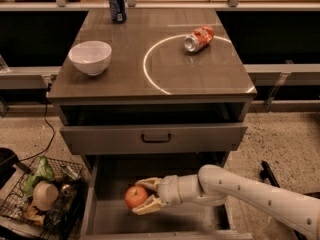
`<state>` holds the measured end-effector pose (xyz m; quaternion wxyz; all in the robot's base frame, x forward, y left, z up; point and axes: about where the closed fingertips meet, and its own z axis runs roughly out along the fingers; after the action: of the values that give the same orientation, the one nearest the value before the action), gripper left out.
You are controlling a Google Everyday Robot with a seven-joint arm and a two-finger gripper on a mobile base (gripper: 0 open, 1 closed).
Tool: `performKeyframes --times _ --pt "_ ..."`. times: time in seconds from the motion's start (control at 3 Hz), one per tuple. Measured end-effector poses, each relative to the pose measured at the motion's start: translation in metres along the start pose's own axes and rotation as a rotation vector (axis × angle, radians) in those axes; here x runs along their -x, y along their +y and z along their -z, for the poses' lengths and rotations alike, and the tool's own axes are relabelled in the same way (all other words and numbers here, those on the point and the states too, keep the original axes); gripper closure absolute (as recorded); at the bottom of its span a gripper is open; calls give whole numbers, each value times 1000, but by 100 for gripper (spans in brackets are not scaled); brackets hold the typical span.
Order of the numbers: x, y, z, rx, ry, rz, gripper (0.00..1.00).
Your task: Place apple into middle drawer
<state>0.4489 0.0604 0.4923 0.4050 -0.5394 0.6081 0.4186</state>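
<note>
I will let go of the apple with my gripper on the open middle drawer's bottom (115, 205), near the side facing the wire basket. The apple is now held over that drawer.
The red-orange apple (135, 196) sits between the two pale fingers of my gripper (143, 196), which is shut on it. The white arm reaches in from the lower right. The apple is held over the left part of the open middle drawer (100, 219), the lowest grey metal box pulled out from the cabinet. I cannot tell whether the apple touches the drawer floor. The fingers (148, 184) wrap it from above and below.
A closed grey drawer front with a dark handle (156, 138) is above the open drawer. On the cabinet top stand a white bowl (90, 57), a blue can (117, 5) and a crushed red-and-silver can (198, 38). A wire basket of items (40, 196) stands at the left on the floor.
</note>
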Motion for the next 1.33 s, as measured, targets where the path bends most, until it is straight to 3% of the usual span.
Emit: performKeyframes --times 0.33,1.33 --pt "-12 -6 -22 27 -46 4 100" --pt "-41 -18 -82 89 -92 25 100"
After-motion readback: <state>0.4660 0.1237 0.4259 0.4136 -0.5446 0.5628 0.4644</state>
